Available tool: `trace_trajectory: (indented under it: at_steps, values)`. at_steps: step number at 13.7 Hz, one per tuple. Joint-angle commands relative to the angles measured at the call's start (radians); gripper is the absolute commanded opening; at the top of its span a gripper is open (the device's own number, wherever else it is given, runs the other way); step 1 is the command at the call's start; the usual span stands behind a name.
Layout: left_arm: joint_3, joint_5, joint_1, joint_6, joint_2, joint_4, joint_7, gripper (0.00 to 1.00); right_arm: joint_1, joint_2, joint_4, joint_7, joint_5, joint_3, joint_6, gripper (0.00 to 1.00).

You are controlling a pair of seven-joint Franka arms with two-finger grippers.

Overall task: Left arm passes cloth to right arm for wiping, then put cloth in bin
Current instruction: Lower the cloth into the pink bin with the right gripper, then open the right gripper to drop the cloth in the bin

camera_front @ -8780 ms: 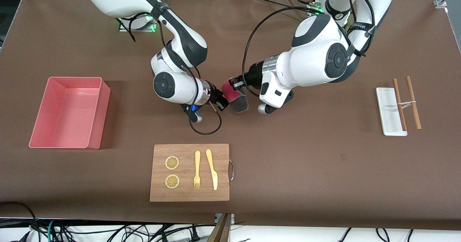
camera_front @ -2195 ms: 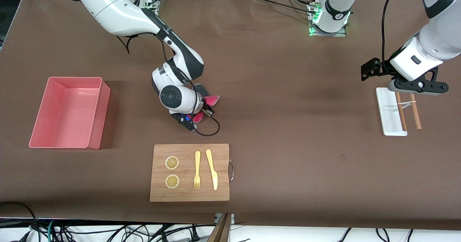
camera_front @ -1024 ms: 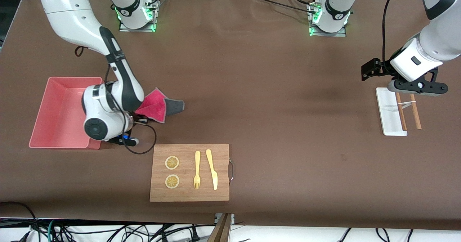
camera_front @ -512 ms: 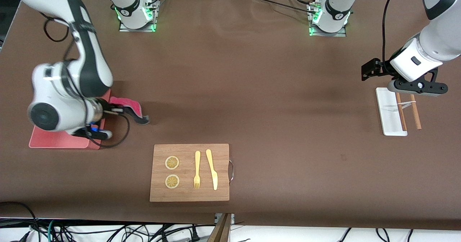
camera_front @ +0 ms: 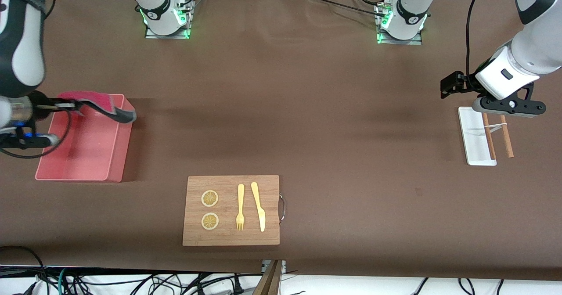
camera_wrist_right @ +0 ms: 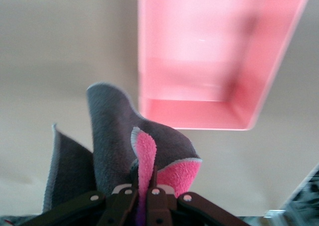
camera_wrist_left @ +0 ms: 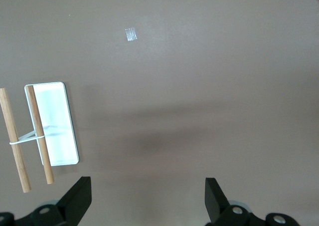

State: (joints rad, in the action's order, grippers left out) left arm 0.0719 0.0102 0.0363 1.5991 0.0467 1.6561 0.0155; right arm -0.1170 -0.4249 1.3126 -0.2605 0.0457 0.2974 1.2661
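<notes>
I should use my right gripper to release the cloth inside the pink bin's end point(camera_front: 98, 129) point(camera_wrist_right: 192, 79) that is farthest away from the cutting board.
My right gripper point(camera_front: 66, 106) is shut on the crimson-pink cloth point(camera_front: 99, 102) and holds it in the air over the pink bin point(camera_front: 112, 163), at the right arm's end of the table. In the right wrist view the cloth point(camera_wrist_right: 112, 146) hangs from the shut fingers point(camera_wrist_right: 130, 198), grey underside out, with the bin point(camera_wrist_right: 199, 111) below it. My left gripper point(camera_front: 452, 85) is open and empty, held still above the table beside the white tray point(camera_front: 472, 143); its fingers point(camera_wrist_left: 79, 196) stand wide apart in the left wrist view.
A wooden cutting board point(camera_front: 231, 233) with two lemon slices, a yellow fork point(camera_front: 240, 207) and a yellow knife point(camera_front: 258, 206) lies near the front camera. Two wooden rods, joined by a white brace, run along the side of the white tray point(camera_wrist_left: 65, 136) at the left arm's end.
My right arm has carried the cloth from the table's middle toward the right arm's end and up over the bin. The left arm has not moved in the last two seconds.
</notes>
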Motion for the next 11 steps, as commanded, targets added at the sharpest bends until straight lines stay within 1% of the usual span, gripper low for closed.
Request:
trace_trajectory:
  at_steps: [1,3,5,8,11]
  values:
    - [-0.012,-0.015,0.013,-0.008,-0.008,0.005,-0.019,1.00,0.010,-0.029,-0.010,-0.134,0.061,0.052,0.001,0.00]
    - [-0.012,-0.015,0.013,-0.008,-0.008,0.005,-0.019,1.00,0.028,-0.047,0.029,-0.183,0.068,0.080,0.056,0.00]
    - [-0.012,-0.013,0.011,-0.008,-0.008,0.005,-0.019,1.00,0.043,-0.083,0.085,-0.220,0.062,0.094,0.128,0.00]
    - [-0.012,-0.013,0.011,-0.010,-0.008,0.005,-0.019,1.00,0.051,-0.138,0.158,-0.218,0.049,0.094,0.257,0.00]
    - [-0.012,-0.013,0.011,-0.010,-0.008,0.005,-0.019,1.00,0.054,-0.173,0.214,-0.207,0.013,0.094,0.366,0.00]
